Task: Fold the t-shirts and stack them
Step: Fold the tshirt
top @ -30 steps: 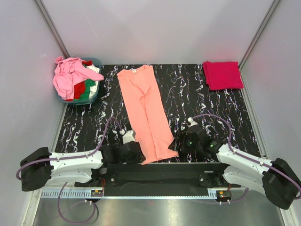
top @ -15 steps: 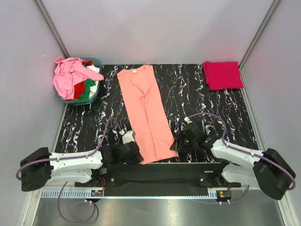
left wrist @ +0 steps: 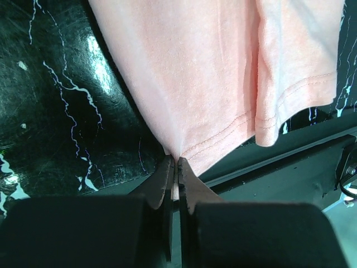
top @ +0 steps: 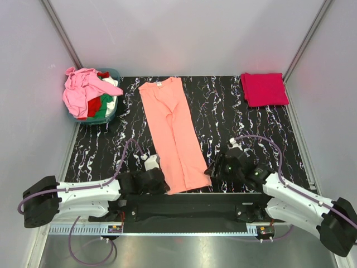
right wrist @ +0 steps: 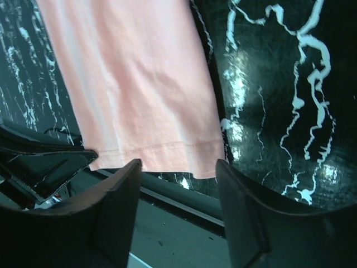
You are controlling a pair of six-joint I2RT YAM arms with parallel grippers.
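The hem of the salmon-orange t-shirt is held at just one end by my left gripper, so next my right gripper pinches the hem's loose corner (right wrist: 207,170) before both grippers fold it up.
A salmon-orange t-shirt (top: 172,131), folded into a long strip, lies down the middle of the black marbled table (top: 251,128). My left gripper (top: 160,182) is at its near left corner. In the left wrist view the gripper (left wrist: 177,167) is shut on the hem of the t-shirt (left wrist: 212,72). My right gripper (top: 213,168) stands open beside the near right corner. In the right wrist view the hem of the t-shirt (right wrist: 128,84) lies just beyond the spread fingertips (right wrist: 129,170) of that gripper (right wrist: 178,184), which holds nothing. A folded crimson-pink t-shirt (top: 264,89) rests at the back right.
A small teal tub (top: 113,113) at the back left holds a heap of t-shirts, light pink (top: 81,89) on top, red, green and white under it. Grey walls close the sides and back. The table's near edge and a black rail (top: 184,207) run just in front of both grippers.
My left gripper has shut on the salmon t-shirt's near left hem. My right gripper went in towards the near right corner, then drew back slightly to the right, still open.
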